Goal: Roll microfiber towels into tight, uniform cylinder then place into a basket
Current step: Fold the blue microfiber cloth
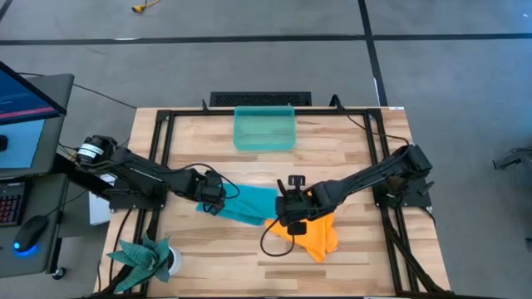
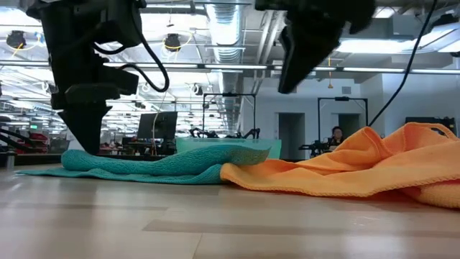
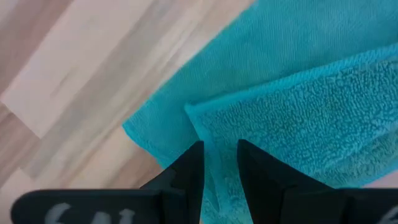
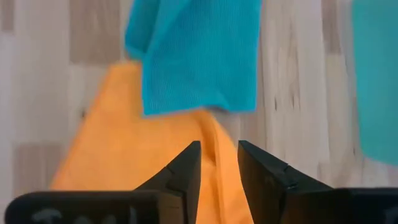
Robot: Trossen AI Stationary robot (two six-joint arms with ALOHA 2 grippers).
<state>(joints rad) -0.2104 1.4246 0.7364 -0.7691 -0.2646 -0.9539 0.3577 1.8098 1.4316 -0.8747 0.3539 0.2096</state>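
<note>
I will take the folded-over layer that slants across the teal towel by its corner (image 3: 195, 112) with my left gripper and open it flat toward me before rolling.
The teal-blue microfiber towel (image 1: 249, 203) lies partly folded over and rumpled across the middle of the table. Its right end overlaps the orange-yellow towel (image 1: 320, 237), which lies crumpled to its right (image 2: 345, 169). My left gripper (image 1: 214, 198) stands down over the teal towel's left end (image 2: 86, 147), part open. My right gripper (image 1: 289, 218) hangs above the spot where the two towels meet, raised clear of both (image 2: 289, 86). Its fingers are slightly apart with nothing between them (image 4: 219, 160). The basket (image 1: 264, 129) stands at the far middle of the table. My left gripper is over the teal towel at its left end, where a folded-over layer has its edge (image 3: 217, 146); that edge runs under the narrow gap between the two fingers. The fingers come steeply from above. The towel lies slack on the table.
A green spiky plant in a white pot (image 1: 150, 259) stands at the near left corner. Black frame rails (image 1: 162, 141) run along the table's left, right and far sides. Bare wood shows between the towels and the basket and along the near edge.
</note>
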